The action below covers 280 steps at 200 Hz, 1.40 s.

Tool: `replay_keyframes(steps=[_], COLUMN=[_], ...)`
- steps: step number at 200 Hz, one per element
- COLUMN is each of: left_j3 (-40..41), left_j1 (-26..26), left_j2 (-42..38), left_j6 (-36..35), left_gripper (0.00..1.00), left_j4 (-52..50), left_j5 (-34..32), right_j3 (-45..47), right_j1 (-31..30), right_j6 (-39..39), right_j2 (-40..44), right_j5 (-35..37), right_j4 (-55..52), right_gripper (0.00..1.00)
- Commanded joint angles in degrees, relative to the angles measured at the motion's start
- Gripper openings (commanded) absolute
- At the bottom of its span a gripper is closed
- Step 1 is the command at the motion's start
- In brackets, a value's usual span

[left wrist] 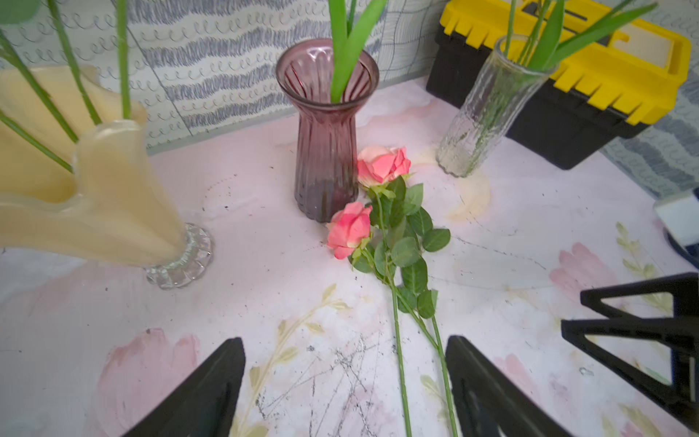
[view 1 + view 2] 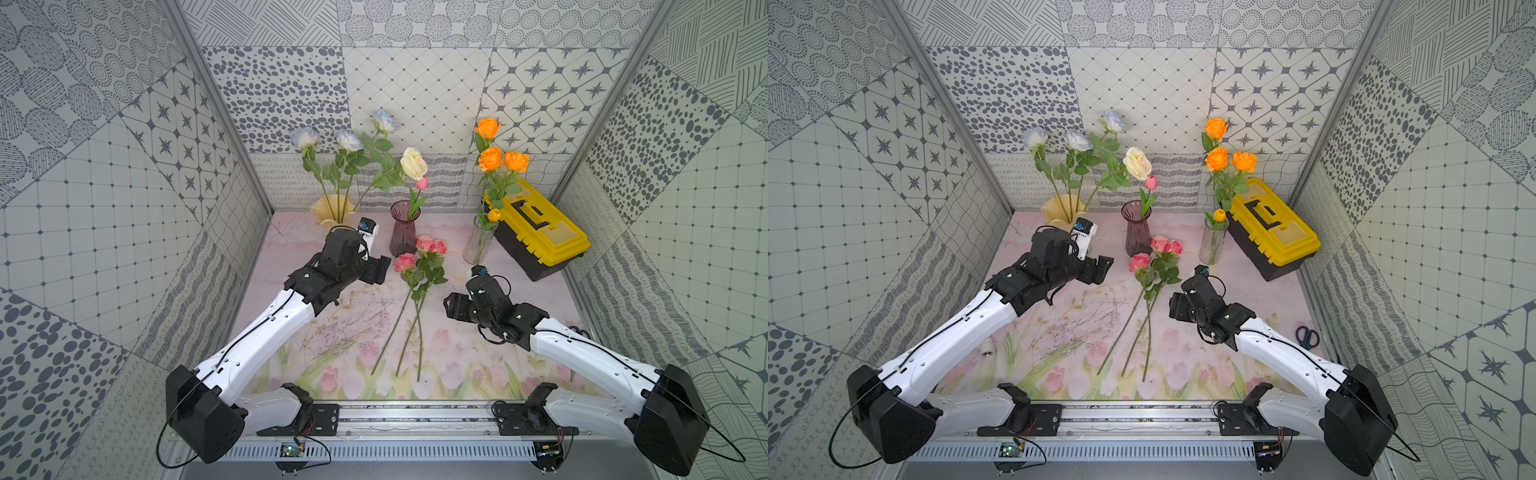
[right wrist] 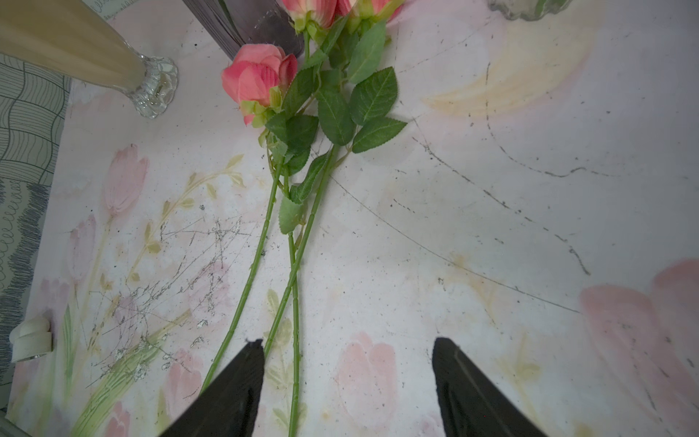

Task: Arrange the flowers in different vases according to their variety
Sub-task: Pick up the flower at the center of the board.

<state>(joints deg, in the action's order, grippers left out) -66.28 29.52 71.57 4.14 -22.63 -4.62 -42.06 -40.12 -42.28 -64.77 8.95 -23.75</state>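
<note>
Next, my right gripper grips the lower part of the pink rose's stem (image 2: 389,338) (image 3: 225,341) nearest my left arm, once my left gripper lifts it.
Three pink roses (image 2: 417,266) lie on the mat, heads beside the dark purple vase (image 2: 404,228), which holds one pink bud (image 2: 422,183). The cream ruffled vase (image 2: 332,210) holds pale-blue and cream roses. Orange roses (image 2: 492,160) and an orange bud stand in the clear glass vase (image 2: 478,245). My left gripper (image 2: 380,270) hovers open left of the pink heads; in the left wrist view two stems (image 1: 397,340) pass near one finger of the left gripper (image 1: 346,340). My right gripper (image 2: 451,307) is open right of the stems, a stem showing between its fingers in the right wrist view (image 3: 348,340).
A yellow-and-black toolbox (image 2: 540,237) sits at the back right, close to the clear vase. Scissors (image 2: 1307,336) lie by the right wall. A small white object (image 2: 987,347) rests near the left wall. Patterned walls enclose three sides.
</note>
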Motion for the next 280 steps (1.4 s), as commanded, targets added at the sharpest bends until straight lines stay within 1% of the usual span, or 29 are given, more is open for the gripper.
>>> replay_keyframes(steps=[1, 12, 21, 44, 71, 130, 164, 208, 247, 280], left_j3=[1.59, 1.57, 1.64, 2.16, 2.78, -0.08, -2.11, -5.87, -8.59, -11.58], left_j1=[2.0, 2.07, 2.21, 2.74, 3.74, 5.07, 7.08, 9.37, 9.81, 9.86], left_j2=[0.76, 2.05, 3.23, 6.91, 11.07, 21.72, 26.21, 32.09, 37.04, 40.9], left_j6=[2.5, 2.71, 3.01, 3.98, 5.03, 5.59, 5.07, 3.59, 2.95, 1.67], left_gripper=[0.85, 0.83, 0.81, 0.71, 0.63, 0.59, 0.57, 0.52, 0.47, 0.44], left_j4=[-2.76, -2.75, -4.74, -5.29, -4.63, -4.82, -5.02, -5.98, -6.0, -6.97], left_j5=[4.4, 5.69, 6.88, 9.8, 10.9, 12.97, 10.58, 4.36, 1.97, -1.31], right_j3=[1.68, 2.35, 2.83, 4.31, 5.79, 7.59, 8.61, 9.53, 10.4, 10.77], right_j1=[-0.13, -0.02, 0.18, 0.98, 2.0, 3.47, 3.91, 4.43, 4.73, 4.92], right_j6=[-1.6, -1.91, -2.06, -2.55, -3.14, -3.36, -3.69, -3.96, -4.32, -4.48], right_j2=[1.94, 2.7, 3.33, 5.13, 7.32, 9.46, 10.12, 11.31, 12.55, 13.38], right_j5=[1.4, 1.41, 1.43, 1.18, 1.01, 0.82, 0.58, 0.46, 0.47, 0.62], right_j4=[1.45, 1.38, 1.21, 0.79, 0.28, -0.42, -0.42, -0.38, -0.38, -0.47], right_gripper=[0.75, 0.75, 0.75, 0.75, 0.75, 0.75, 0.75, 0.75, 0.75, 0.75])
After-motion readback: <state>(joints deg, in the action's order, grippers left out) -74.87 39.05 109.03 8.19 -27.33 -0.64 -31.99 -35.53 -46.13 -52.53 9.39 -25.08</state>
